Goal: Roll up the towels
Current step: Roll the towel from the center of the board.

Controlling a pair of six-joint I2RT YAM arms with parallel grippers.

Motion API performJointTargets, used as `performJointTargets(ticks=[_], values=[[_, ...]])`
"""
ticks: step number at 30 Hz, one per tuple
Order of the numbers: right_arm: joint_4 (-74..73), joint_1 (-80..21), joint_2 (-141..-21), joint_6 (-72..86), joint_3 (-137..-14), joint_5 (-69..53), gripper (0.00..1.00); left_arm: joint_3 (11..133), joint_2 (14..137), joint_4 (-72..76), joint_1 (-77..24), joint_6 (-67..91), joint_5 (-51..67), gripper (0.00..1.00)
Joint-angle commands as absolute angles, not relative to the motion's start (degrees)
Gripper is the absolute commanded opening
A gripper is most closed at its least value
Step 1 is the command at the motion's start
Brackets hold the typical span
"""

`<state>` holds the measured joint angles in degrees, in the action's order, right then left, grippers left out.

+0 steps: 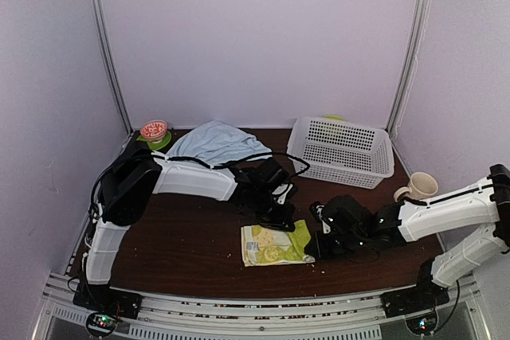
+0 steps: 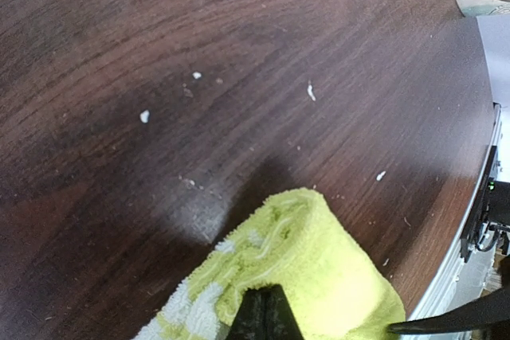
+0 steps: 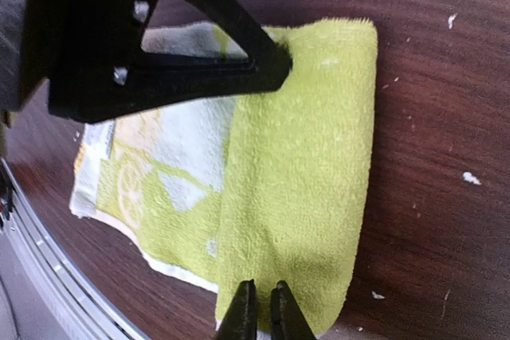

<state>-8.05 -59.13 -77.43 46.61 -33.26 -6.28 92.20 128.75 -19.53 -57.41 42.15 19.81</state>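
The flap's near end is pinched by my right gripper toward the flap's inner side, so it should open and take the flap's outer folded edge (image 3: 339, 296) before rolling the lime-green towel further.
The lime-green towel (image 1: 271, 246) with white printed figures lies at the front middle of the table. Its right part is folded over into a loose roll, seen in the left wrist view (image 2: 319, 260) and the right wrist view (image 3: 303, 157). My left gripper (image 1: 280, 214) is at the roll's far end, its jaws shut on the cloth (image 2: 267, 312). My right gripper (image 1: 317, 238) is at the roll's near end, its jaws pinched on the edge of the fold (image 3: 257, 308). The pale-blue towel (image 1: 215, 142) lies crumpled at the back left, behind the left arm.
A white slotted basket (image 1: 343, 149) stands at the back right. A beige cup (image 1: 418, 187) sits near the right edge above the right arm. A red-topped round object (image 1: 155, 131) is at the back left corner. White crumbs (image 2: 144, 116) dot the dark wood table.
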Motion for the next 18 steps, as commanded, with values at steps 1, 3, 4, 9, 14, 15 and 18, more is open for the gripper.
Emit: performJointTargets(ticks=[1, 3, 4, 9, 14, 15, 18], values=[[-9.4, -61.0, -81.7, 46.1, -35.7, -5.9, 0.06, 90.4, 129.1, -20.8, -56.8, 42.2, 17.9, 0.0], [-9.4, -61.9, -83.8, 46.1, -36.2, -5.9, 0.04, 90.2, 129.1, -20.9, -56.8, 42.2, 17.8, 0.0], [-9.6, -62.4, -84.9, 46.1, -36.5, -5.8, 0.04, 90.1, 129.1, -20.9, -56.7, 42.2, 17.8, 0.0], [-13.9, -64.6, -89.0, 46.0, -38.1, -4.0, 0.08, 89.5, 129.0, -20.6, -56.7, 42.3, 17.6, 0.0], [-11.7, -64.0, -81.1, 46.1, -35.7, -3.8, 0.31, 88.7, 128.8, -20.3, -56.7, 42.0, 17.6, 0.0], [-11.5, -63.6, -78.9, 46.4, -35.4, -3.6, 0.37, 88.6, 128.7, -20.2, -56.7, 42.0, 17.5, 0.0], [-11.0, -61.4, -73.4, 47.7, -34.5, -2.7, 0.48, 88.3, 128.6, -20.1, -56.7, 42.0, 17.5, 0.0]])
